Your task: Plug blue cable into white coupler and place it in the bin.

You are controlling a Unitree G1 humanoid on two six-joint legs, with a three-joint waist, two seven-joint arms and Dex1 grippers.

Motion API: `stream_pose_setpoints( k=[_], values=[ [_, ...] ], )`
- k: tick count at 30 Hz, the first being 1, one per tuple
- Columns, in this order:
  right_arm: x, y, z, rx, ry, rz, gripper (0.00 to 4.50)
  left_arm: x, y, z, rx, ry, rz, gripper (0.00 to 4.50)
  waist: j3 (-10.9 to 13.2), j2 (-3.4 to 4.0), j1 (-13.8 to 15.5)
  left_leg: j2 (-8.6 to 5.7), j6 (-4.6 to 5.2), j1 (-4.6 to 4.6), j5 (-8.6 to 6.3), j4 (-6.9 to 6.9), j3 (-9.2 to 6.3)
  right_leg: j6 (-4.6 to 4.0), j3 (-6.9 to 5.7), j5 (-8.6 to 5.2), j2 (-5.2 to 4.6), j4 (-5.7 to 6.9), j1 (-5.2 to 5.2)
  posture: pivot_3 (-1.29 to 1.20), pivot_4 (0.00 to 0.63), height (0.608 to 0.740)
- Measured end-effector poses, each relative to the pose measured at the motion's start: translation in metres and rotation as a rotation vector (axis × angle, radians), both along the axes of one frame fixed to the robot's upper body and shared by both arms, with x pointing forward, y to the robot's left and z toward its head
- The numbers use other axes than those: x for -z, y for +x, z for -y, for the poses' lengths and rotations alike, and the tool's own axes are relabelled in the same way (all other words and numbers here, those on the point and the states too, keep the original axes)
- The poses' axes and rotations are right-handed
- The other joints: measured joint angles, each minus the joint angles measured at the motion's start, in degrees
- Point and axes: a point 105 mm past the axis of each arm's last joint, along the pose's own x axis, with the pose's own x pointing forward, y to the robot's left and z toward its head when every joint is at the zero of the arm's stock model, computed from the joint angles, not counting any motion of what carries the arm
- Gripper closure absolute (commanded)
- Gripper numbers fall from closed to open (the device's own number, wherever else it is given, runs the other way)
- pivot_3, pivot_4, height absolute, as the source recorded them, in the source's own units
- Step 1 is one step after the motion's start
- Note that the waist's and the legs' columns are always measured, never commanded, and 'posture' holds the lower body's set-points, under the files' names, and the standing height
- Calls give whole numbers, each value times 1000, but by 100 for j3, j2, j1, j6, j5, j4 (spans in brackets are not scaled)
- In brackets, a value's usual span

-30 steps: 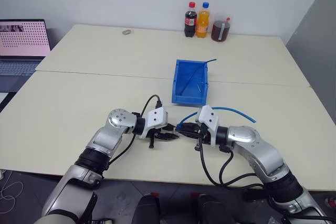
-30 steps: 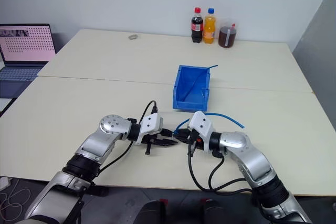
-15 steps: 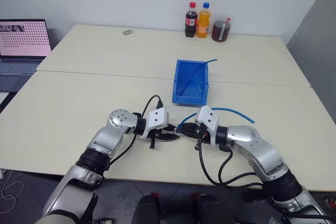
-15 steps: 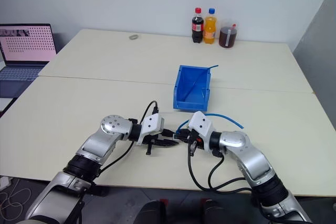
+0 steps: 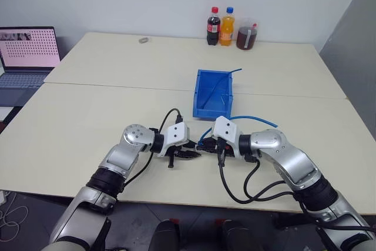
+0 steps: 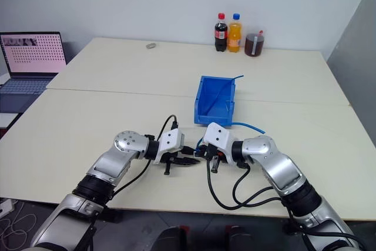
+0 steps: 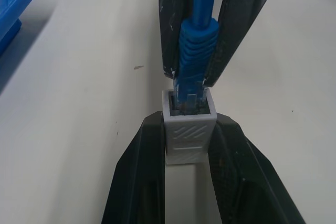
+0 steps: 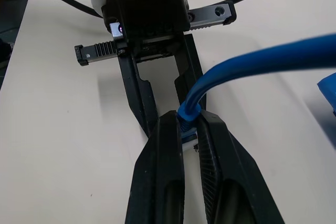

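My right gripper needs to release the blue cable with the cable's plug end next to the thin blue piece in the bin [image 5: 215, 94].
Near the table's front edge my two grippers meet tip to tip. My left gripper [image 7: 189, 123] is shut on the white coupler [image 7: 190, 132], a small boxy block with its socket facing the other hand. My right gripper [image 8: 187, 120] is shut on the blue cable [image 8: 262, 59] just behind its plug. In the left wrist view the plug sits inside the coupler's socket. The rest of the cable [image 5: 258, 121] arcs over my right forearm. The blue bin [image 5: 202, 95] stands just beyond the grippers, open side up.
A thin blue strand [image 5: 221, 83] leans in the bin. Two bottles [image 5: 212, 26] and a jar of dark drink [image 5: 245, 34] stand at the far edge, with a small grey ring [image 5: 143, 40] to their left. A laptop [image 5: 26, 51] sits far left.
My right wrist has turned and its forearm has swung up toward the bin, carrying the cable's arc with it. The grippers stay joined. The head view has shifted slightly.
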Motion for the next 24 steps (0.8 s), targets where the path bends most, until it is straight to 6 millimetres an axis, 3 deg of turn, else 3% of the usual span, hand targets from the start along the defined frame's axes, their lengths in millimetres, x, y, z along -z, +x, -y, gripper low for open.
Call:
stream_pose_setpoints(
  k=[21, 24],
  values=[
    [10, 4, -1, 59, 126, -103, 4392, 6, 0, -3, -24, -2, 2, 3700, -57, -3, -18, 2, 3, 54, -2, -11, 9, -4, 8, -6, 1, -1, 40, 0, 150, 740],
    [7, 6, 0, 67, 133, -76, 4392, 6, 1, -3, -37, -1, 7, 2795, -57, -3, -18, 2, 3, 54, -2, -11, 9, -4, 8, -6, 1, 0, 40, 0, 150, 740]
  ],
)
